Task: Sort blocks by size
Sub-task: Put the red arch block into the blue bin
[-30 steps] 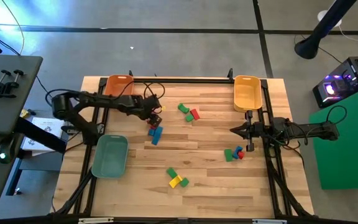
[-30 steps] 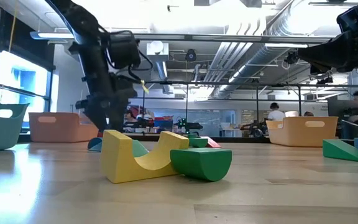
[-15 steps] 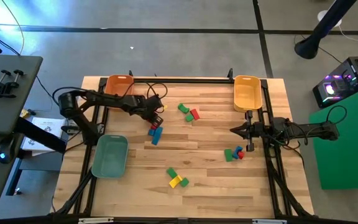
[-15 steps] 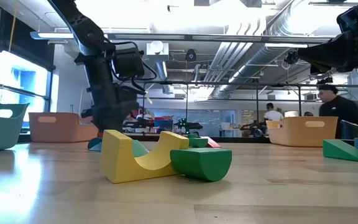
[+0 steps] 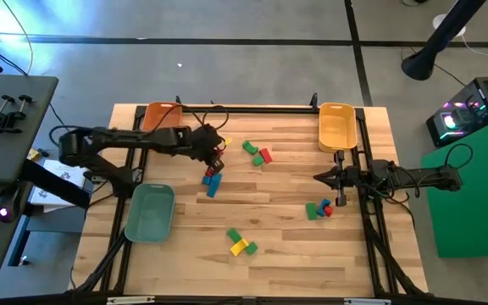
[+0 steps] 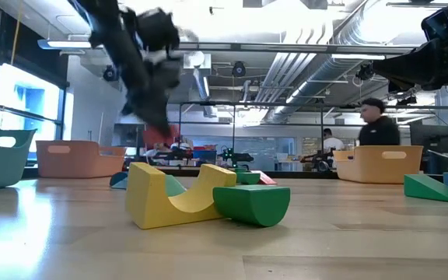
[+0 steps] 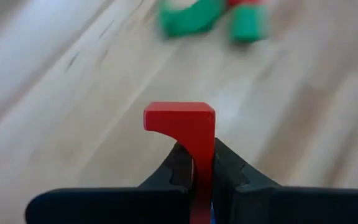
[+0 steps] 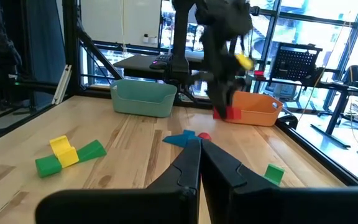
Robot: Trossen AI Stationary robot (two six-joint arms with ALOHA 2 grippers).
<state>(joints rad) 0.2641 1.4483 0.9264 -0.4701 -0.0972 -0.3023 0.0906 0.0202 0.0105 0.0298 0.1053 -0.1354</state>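
Observation:
My left gripper is holding the small red block, and I should let go of it in the near half of the teal tray (image 5: pixel 146 223).
My left gripper (image 5: pixel 218 158) hangs above the table's far left part, shut on a small red block (image 7: pixel 182 124), which also shows in the low view (image 6: pixel 162 134). Below it, blue blocks (image 5: pixel 213 181) and a small red piece (image 8: pixel 204 135) lie flat on the wood. Other blocks lie flat in groups: green and red (image 5: pixel 257 153), green, blue and red (image 5: pixel 318 209), green and yellow (image 5: pixel 241 243). My right gripper (image 5: pixel 318 177) waits shut at the right side, above the table, holding nothing. My left gripper pinches the red block's thin leg (image 7: pixel 202 163) between its two fingers (image 7: pixel 229 171). The block's wider hooked end (image 7: pixel 178 116) sticks out past the fingertips. The fingers slant down from above. The block is lifted clear of the table.
An orange tray (image 5: pixel 161 116) stands at the far left corner, a yellow tray (image 5: pixel 337 125) at the far right, a teal tray (image 5: pixel 149 212) at the near left. A person (image 6: pixel 378 128) walks in the room beyond the table. Bare wood lies in the table's middle.
My left gripper has shut on the red block beside the blue blocks and risen, drifting slightly toward the table's right edge. The red block is now lifted clear of the table; the blue blocks stay where they were.

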